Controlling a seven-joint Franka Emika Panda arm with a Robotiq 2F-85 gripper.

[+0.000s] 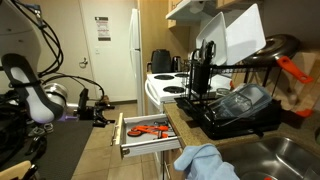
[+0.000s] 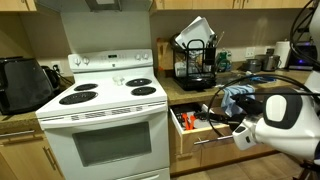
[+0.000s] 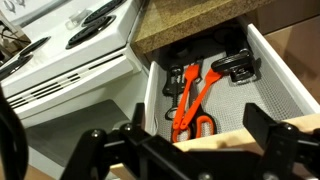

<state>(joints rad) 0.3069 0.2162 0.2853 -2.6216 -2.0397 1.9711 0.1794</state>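
The empty fingers of my gripper should next close just outside the open drawer, while they face the drawer's wooden front [image 1: 118, 131].
My gripper [image 3: 180, 152] is open and empty, its two black fingers spread wide just in front of an open kitchen drawer [image 3: 285, 85]. The drawer's wooden front edge [image 3: 235, 140] shows between the fingers. Inside lie orange-handled tools [image 3: 190, 95], a black utensil [image 3: 235, 68] and other dark utensils. In both exterior views the gripper [image 1: 100, 112] [image 2: 218, 116] hovers at the pulled-out drawer [image 1: 145, 148] [image 2: 200, 142], close to its front, with the orange tools [image 1: 148, 130] [image 2: 188, 122] visible in it.
A white stove [image 2: 105, 110] stands beside the drawer. On the counter above are a black dish rack [image 1: 235, 105], a blue cloth [image 1: 205, 162] and a sink [image 1: 290, 155]. A white fridge [image 1: 135, 50] stands farther back, and a black appliance [image 2: 22, 82] sits beside the stove.
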